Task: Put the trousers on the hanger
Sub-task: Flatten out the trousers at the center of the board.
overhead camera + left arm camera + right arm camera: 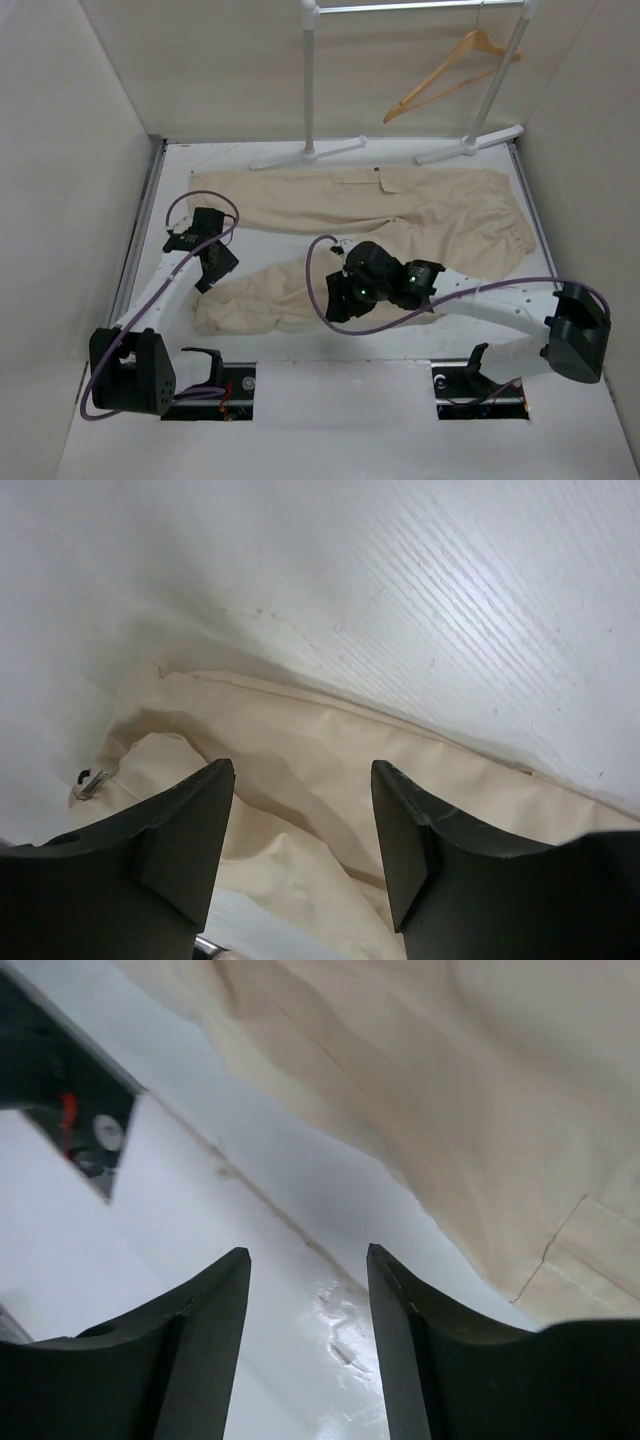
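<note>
My left gripper needs to take the front leg's end corner (157, 678), as that leg slants away from the back leg, and draw the legs together before hanging the trousers.
The cream trousers (400, 215) lie spread on the white table, one leg along the back, the other bent toward the front left. The tan wooden hanger (452, 72) hangs on the white rack at the back right. My left gripper (222, 268) is open and empty, low over the left end of the front leg; its view shows cream cloth (300, 780) between the fingers. My right gripper (340, 295) is open and empty beside the near edge of the same leg; its view shows bare table between the fingers and cloth (450, 1110) to the upper right.
The white rack's poles and feet (310, 150) stand at the back of the table (340, 345). White walls close in left, right and back. Two base cut-outs (215, 385) sit at the near edge.
</note>
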{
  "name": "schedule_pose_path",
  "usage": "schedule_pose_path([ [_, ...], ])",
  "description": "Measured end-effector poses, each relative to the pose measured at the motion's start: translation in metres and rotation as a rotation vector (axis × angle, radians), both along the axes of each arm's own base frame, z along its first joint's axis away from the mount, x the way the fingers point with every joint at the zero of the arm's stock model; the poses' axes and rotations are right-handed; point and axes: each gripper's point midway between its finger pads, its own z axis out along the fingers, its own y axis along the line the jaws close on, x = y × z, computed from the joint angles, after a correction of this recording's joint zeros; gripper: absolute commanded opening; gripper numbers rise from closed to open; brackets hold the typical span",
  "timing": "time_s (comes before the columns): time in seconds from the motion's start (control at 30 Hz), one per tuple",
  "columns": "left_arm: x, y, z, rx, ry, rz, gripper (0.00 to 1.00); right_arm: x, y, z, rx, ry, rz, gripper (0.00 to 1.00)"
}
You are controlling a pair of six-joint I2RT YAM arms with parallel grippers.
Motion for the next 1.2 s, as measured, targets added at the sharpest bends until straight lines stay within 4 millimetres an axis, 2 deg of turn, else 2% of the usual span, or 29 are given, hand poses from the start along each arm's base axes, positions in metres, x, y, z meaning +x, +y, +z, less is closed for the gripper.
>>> schedule_pose_path([
  [0.07, 0.001, 0.004, 0.001, 0.005, 0.002, 0.007, 0.56, 0.012, 0.004, 0.013, 0.041, -0.019, -0.018, 0.48],
  [0.13, -0.003, 0.006, -0.009, 0.016, 0.053, 0.01, 0.55, 0.026, 0.01, 0.01, 0.043, -0.019, -0.038, 0.47],
  [0.23, -0.01, 0.009, -0.032, 0.026, 0.134, 0.012, 0.55, 0.043, 0.021, -0.018, -0.009, 0.009, -0.052, 0.5],
  [0.27, -0.014, 0.011, -0.039, 0.028, 0.16, 0.016, 0.55, 0.045, 0.024, -0.03, -0.031, 0.021, -0.048, 0.45],
  [0.33, -0.018, 0.015, -0.048, 0.029, 0.194, 0.033, 0.52, 0.039, 0.025, -0.054, -0.084, 0.052, -0.029, 0.34],
  [0.43, -0.015, 0.019, -0.056, 0.024, 0.21, 0.054, 0.42, 0.016, 0.023, -0.067, -0.115, 0.07, 0.019, 0.21],
  [0.5, -0.011, 0.018, -0.057, 0.012, 0.198, 0.055, 0.33, -0.003, 0.022, -0.068, -0.115, 0.071, 0.063, 0.19],
  [0.57, -0.008, 0.017, -0.058, 0.006, 0.19, 0.051, 0.32, -0.019, 0.02, -0.069, -0.119, 0.07, 0.098, 0.2],
  [0.6, -0.007, 0.017, -0.058, 0.006, 0.188, 0.049, 0.32, -0.026, 0.018, -0.071, -0.123, 0.071, 0.113, 0.21],
  [0.7, -0.007, 0.017, -0.059, -0.005, 0.191, 0.054, 0.33, -0.036, 0.007, -0.085, -0.162, 0.088, 0.114, 0.38],
  [0.73, -0.007, 0.017, -0.059, -0.011, 0.191, 0.057, 0.3, -0.037, 0.003, -0.089, -0.174, 0.093, 0.104, 0.42],
  [0.83, -0.004, 0.016, -0.06, -0.028, 0.182, 0.059, 0.14, -0.033, 0.006, -0.085, -0.155, 0.074, 0.08, 0.59],
  [0.97, 0.004, 0.015, -0.059, -0.036, 0.168, 0.055, 0.07, -0.031, 0.001, -0.079, -0.142, 0.048, 0.063, 0.71],
  [1.07, 0.011, 0.018, -0.057, -0.036, 0.16, 0.07, 0.05, -0.027, -0.005, -0.064, -0.113, 0.023, 0.041, 0.74],
  [1.2, 0.041, 0.025, -0.045, -0.027, 0.118, 0.088, 0.05, -0.005, -0.01, -0.021, 0.003, -0.036, -0.031, 0.76],
])
